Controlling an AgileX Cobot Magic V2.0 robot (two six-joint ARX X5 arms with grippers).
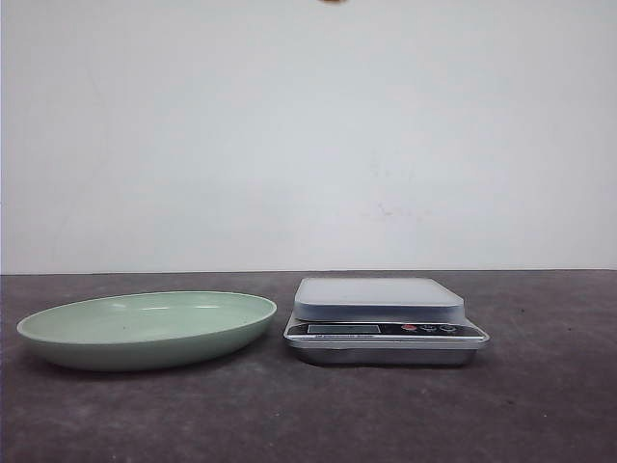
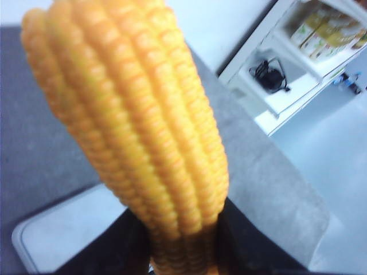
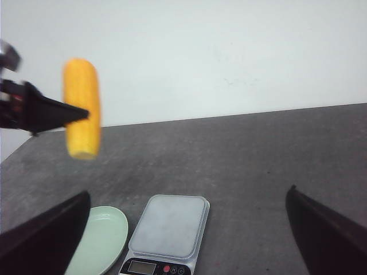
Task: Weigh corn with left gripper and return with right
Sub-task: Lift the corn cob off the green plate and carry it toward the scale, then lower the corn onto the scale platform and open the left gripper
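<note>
Next, I release the corn from my left gripper on the middle of the scale's pale platform [image 1: 375, 286].
The corn [image 3: 82, 107], a yellow-orange cob with kernel rows, hangs upright high above the table, over the area of the green plate [image 3: 102, 236] and the scale [image 3: 170, 224]. My left gripper [image 2: 182, 226] is shut on it, its black fingers [image 2: 114, 246] pressing both sides of the cob. In the left wrist view the corn [image 2: 132, 114] fills most of the frame, with the scale's pale platform [image 2: 63, 229] below it. My right gripper [image 3: 189, 192] is open and empty, well above the scale. In the front view the scale [image 1: 384, 318] and the plate [image 1: 145, 328] stand bare; neither gripper shows there.
The green plate sits left of the scale on the dark grey table [image 1: 540, 386], with a white wall behind. A white shelf unit [image 2: 298, 51] stands beyond the table's edge in the left wrist view.
</note>
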